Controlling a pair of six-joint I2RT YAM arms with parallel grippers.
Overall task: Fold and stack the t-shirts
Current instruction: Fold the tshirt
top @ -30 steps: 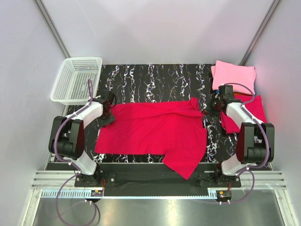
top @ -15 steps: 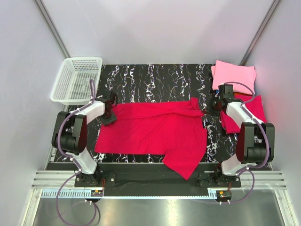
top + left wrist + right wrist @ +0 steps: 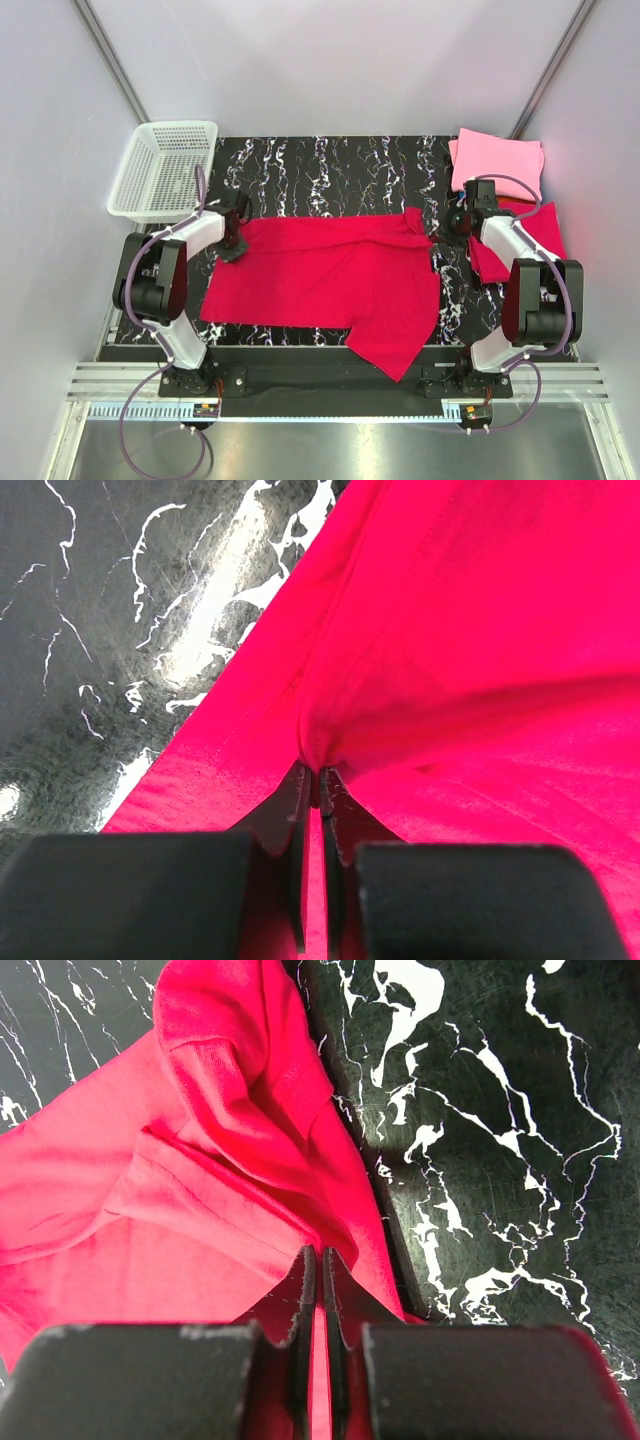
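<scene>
I need to release the gathered cloth with my right gripper on the crimson-red t-shirt's flat body (image 3: 364,286), straight behind the overhanging corner's inner end.
A crimson-red t-shirt (image 3: 330,275) lies spread across the black marble table (image 3: 330,170), one corner hanging over the near edge. My left gripper (image 3: 232,243) sits at its far left corner. In the left wrist view the jaws are shut at the tips (image 3: 318,778), pinching a raised fold of the red cloth (image 3: 480,630). My right gripper (image 3: 447,232) is at the shirt's far right corner. In the right wrist view it (image 3: 319,1256) is shut on the bunched red cloth (image 3: 200,1160). A folded pink t-shirt (image 3: 498,160) lies at the back right, and a second red one (image 3: 540,235) lies beside it.
A white mesh basket (image 3: 163,170) stands at the back left corner, close behind the left arm. Bare marble shows behind the spread shirt. The right arm reaches over the folded red shirt. Grey walls close in both sides.
The left gripper has closed on the shirt's far left corner, and the left arm has shifted slightly toward the back. The right arm has not moved.
</scene>
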